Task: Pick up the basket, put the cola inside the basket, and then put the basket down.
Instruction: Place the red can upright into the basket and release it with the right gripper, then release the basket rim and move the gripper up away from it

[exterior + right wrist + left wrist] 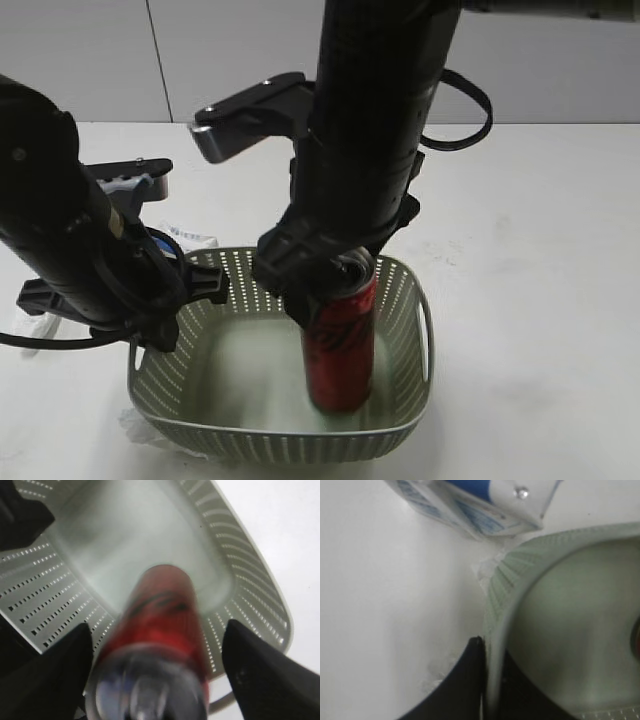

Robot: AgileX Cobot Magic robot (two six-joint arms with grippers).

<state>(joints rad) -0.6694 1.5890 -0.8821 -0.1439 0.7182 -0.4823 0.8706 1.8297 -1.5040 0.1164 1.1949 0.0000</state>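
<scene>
The robot's left gripper will release the basket farther outward, on the white table point(406, 268) beside the blue-and-white milk carton.
The pale green basket point(300, 440) sits at the front middle of the white table. The red cola can point(340, 350) stands upright inside it, toward its right side. My left gripper point(205, 285) is shut on the basket's left wall; in the left wrist view one finger is outside and one inside the basket's point(560, 630) rim, at the gripper point(490, 680). I cannot tell if the basket is lifted. My right gripper point(335, 275) is open around the can's top. In the right wrist view its fingers point(155, 675) flank the cola point(160, 620) over the basket floor point(250, 590).
A blue-and-white milk carton point(125, 183) lies behind my left arm, just past the basket's corner in the left wrist view point(470, 510). A white crumpled wrapper point(190, 238) lies behind the basket. The white table point(540, 250) stretches to the right.
</scene>
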